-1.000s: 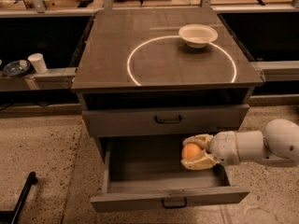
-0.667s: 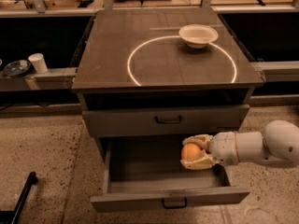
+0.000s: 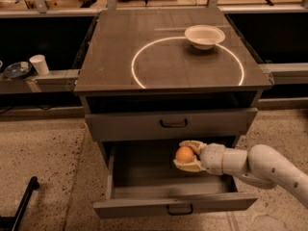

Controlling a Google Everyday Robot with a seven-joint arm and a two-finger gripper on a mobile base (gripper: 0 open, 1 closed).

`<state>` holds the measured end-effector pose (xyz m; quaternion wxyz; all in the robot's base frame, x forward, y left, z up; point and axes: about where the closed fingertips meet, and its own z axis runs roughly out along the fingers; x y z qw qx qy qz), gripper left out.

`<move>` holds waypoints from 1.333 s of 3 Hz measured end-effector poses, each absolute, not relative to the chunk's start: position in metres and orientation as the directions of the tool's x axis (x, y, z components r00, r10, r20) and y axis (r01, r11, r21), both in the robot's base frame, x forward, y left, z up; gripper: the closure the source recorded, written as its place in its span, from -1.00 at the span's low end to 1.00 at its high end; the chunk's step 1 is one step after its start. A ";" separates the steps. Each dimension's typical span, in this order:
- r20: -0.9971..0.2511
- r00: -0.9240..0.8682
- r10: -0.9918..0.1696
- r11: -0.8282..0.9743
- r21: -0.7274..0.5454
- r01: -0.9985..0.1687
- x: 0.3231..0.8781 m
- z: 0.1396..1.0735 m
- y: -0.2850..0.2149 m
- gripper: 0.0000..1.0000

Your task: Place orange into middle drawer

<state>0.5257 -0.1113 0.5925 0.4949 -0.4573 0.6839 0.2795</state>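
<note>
My gripper is to let go of the orange. It will set it on the open middle drawer's grey bottom [image 3: 184, 166], straight back from the drawer's black loop handle.
The orange [image 3: 184, 154] is a small round fruit held between the two pale fingers of my gripper [image 3: 186, 155]. The gripper is shut on it and reaches in from the right on a white arm [image 3: 269, 170]. It hangs over the right part of the open middle drawer [image 3: 168, 179], above the grey floor. That drawer is pulled out, with grey side walls and a black loop handle [image 3: 179, 209] on its front.
A closed grey drawer [image 3: 171, 124] with a black handle sits above the open one. A white shallow bowl [image 3: 204, 35] stands on the cabinet top, on a white ring. A white cup [image 3: 39, 64] and a dark dish [image 3: 17, 70] stand on a ledge at left.
</note>
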 end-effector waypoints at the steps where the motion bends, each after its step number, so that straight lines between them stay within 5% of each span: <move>1: -0.929 -0.099 -0.356 0.494 -0.097 -0.864 0.545 0.584 -0.119 1.00; 2: -0.929 -0.099 -0.356 0.494 -0.097 -0.864 0.545 0.584 -0.119 1.00; 4: -0.743 -0.066 -0.666 0.425 -0.306 -0.852 0.560 0.474 -0.124 1.00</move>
